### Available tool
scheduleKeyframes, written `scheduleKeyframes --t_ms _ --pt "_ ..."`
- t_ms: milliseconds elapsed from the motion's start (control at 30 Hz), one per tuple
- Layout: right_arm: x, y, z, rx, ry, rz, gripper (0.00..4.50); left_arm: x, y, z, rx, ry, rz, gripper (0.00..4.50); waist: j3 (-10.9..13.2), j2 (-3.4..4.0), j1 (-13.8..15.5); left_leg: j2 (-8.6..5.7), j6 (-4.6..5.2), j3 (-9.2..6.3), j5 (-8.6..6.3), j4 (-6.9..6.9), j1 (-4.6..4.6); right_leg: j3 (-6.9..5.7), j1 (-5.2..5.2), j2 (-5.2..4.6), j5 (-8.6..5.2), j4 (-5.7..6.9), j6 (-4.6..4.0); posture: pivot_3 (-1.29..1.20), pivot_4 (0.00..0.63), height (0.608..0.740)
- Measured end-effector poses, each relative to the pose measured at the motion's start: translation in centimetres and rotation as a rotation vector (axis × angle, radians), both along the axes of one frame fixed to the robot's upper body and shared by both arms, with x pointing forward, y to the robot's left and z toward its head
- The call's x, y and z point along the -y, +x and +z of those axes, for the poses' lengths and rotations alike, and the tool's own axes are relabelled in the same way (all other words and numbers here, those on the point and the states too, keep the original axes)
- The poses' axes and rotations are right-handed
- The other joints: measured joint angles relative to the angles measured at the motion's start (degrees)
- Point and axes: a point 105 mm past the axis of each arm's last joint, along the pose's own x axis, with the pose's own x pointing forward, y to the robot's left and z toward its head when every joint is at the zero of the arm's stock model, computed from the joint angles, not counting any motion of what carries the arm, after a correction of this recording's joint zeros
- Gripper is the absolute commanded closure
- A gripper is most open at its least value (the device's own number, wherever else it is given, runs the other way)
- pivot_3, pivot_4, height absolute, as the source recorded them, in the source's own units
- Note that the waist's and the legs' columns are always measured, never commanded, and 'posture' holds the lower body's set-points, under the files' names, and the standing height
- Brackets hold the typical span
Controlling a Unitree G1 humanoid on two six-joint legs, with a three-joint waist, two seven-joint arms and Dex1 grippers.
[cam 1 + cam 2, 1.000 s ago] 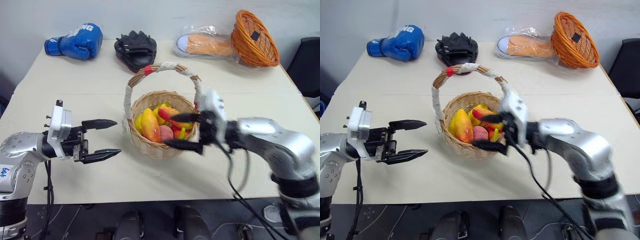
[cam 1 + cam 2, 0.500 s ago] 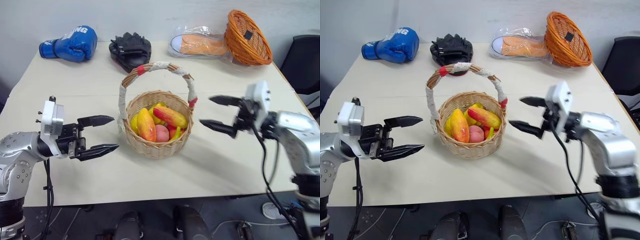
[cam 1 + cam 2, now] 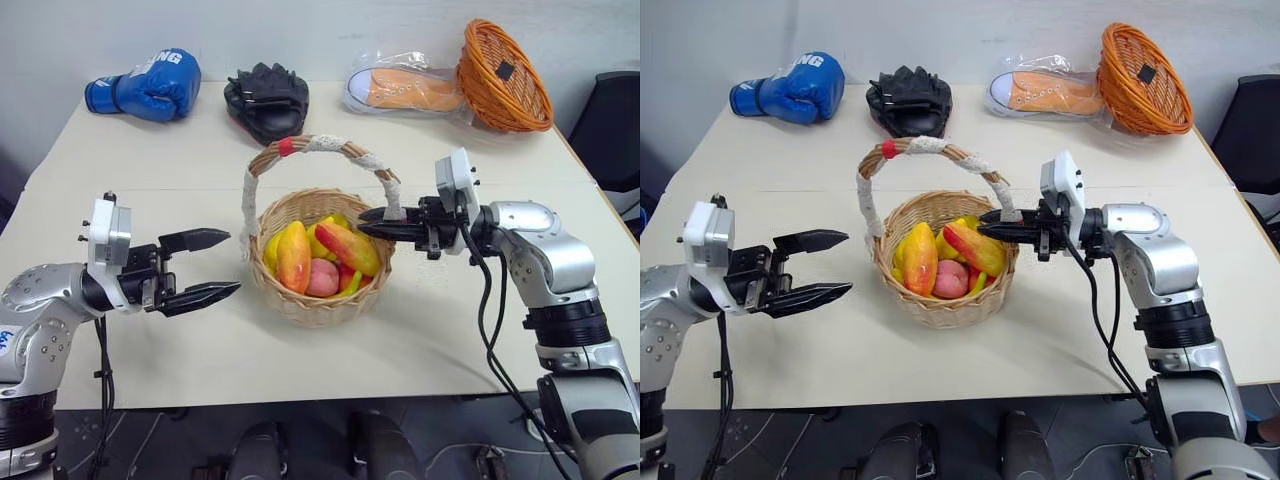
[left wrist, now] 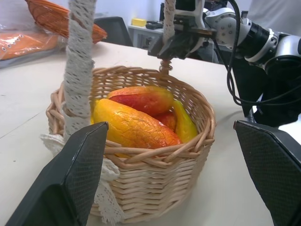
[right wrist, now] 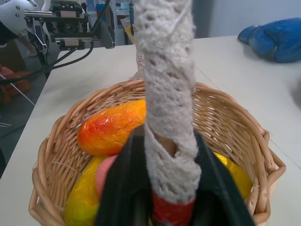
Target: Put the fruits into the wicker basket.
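I will use my right gripper to set the wicker basket down on the table (image 3: 527, 250), in front of the orange basket that is tipped over.
The wicker basket (image 3: 312, 303) stands mid-table, its arched handle (image 3: 325, 146) wrapped in white cloth with one red band near the top and one at the right end. Inside lie the fruits: a yellow-red mango (image 3: 296, 256), a second one (image 3: 348, 247), a pink peach (image 3: 322, 278) and a yellow piece along the wall. My right gripper (image 3: 370, 222) reaches in level from the right and is shut on the handle's lower right end; the right wrist view shows the black fingers (image 5: 124, 188) clamping the cloth wrap (image 5: 167, 70). My left gripper (image 3: 232, 263) hovers open just left of the basket, holding nothing.
Along the far edge of the table lie a blue boxing glove (image 3: 150, 84), a black mitt (image 3: 268, 98), an orange shoe in a plastic bag (image 3: 410, 88) and a tipped orange wicker basket (image 3: 505, 75). A dark chair (image 3: 612, 125) stands at the right.
My right gripper, open and off to the basket's right half a second ago, has swung in to the handle's right base and shut on it. The left gripper stayed put.
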Motion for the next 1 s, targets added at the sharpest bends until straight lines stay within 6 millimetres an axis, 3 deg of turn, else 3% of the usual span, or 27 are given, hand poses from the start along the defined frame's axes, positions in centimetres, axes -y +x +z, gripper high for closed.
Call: scheduleKeyframes --t_ms 200,433,567,700,800,1000 --pt "4.1 -1.9 0.8 -0.018 0.053 -0.208 4.30 1.1 0.3 -0.4 -0.012 -0.027 -0.032 0.00 0.00 0.00 1.10 -0.06 0.03 0.00 -0.01 0.03 -0.02 -0.01 0.00 -0.04 0.00 -0.11 0.00 0.00 0.150 0.740" --pt "13.2 -3.6 4.9 0.112 0.221 -0.681 4.30 2.2 2.2 1.2 0.041 -0.098 -0.040 0.00 0.00 0.00 1.65 -0.20 0.05 0.00 0.01 0.07 0.03 0.00 0.05 0.00 0.01 -0.11 0.01 0.00 0.150 0.740" --pt "18.6 -2.9 4.2 0.097 0.250 -0.937 4.30 2.6 3.5 1.7 0.047 -0.093 -0.068 0.00 0.00 0.00 1.33 -0.22 0.04 0.07 0.02 0.07 0.07 0.03 0.06 0.05 0.01 -0.11 0.01 0.00 0.150 0.740" --pt "23.5 -1.2 1.5 0.043 0.148 -1.216 4.30 3.4 3.9 1.4 0.046 -0.086 -0.112 0.00 0.00 0.01 0.93 -0.16 -0.01 0.19 0.04 0.06 0.08 0.06 0.02 0.12 0.01 -0.11 0.01 0.00 0.150 0.740" --pt "24.9 -0.3 1.1 0.056 0.194 -1.293 4.30 3.5 4.1 1.1 0.043 -0.088 -0.115 0.00 0.00 0.07 0.47 -0.14 -0.04 0.20 0.07 0.06 0.11 0.11 0.01 0.14 0.01 -0.07 0.01 0.00 0.150 0.740" --pt "24.9 -0.3 -0.4 0.025 0.223 -1.255 2.36 3.6 4.0 1.0 0.036 -0.089 -0.123 0.00 0.00 0.07 0.63 -0.12 -0.07 0.20 0.08 0.06 0.09 0.14 0.02 0.17 0.01 -0.08 0.01 0.00 0.150 0.740"
